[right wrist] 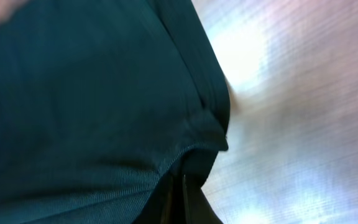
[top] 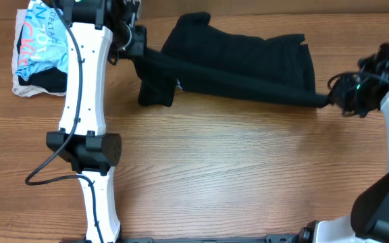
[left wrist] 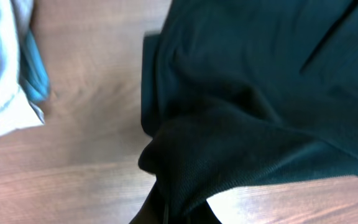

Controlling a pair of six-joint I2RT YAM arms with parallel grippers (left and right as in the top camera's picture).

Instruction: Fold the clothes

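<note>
I will release the black garment's corner from my left gripper on its own hanging flap (top: 165, 86) beside the small white mark.
The black garment (top: 248, 61) lies across the far half of the table, its near edge lifted and stretched taut between my two grippers. My left gripper (top: 139, 50) is shut on its left corner; in the left wrist view the black fabric (left wrist: 253, 93) bunches into the jaws (left wrist: 173, 214). My right gripper (top: 333, 100) is shut on its right corner; in the right wrist view the fabric (right wrist: 86, 93) runs into the jaws (right wrist: 182, 199). A small white mark (top: 178, 84) shows near the hanging left flap.
A light-blue top with pink and white lettering (top: 42, 37) lies folded on a beige garment (top: 26, 89) at the far left, also in the left wrist view (left wrist: 8, 68). Bare wooden table (top: 248, 175) fills the near half.
</note>
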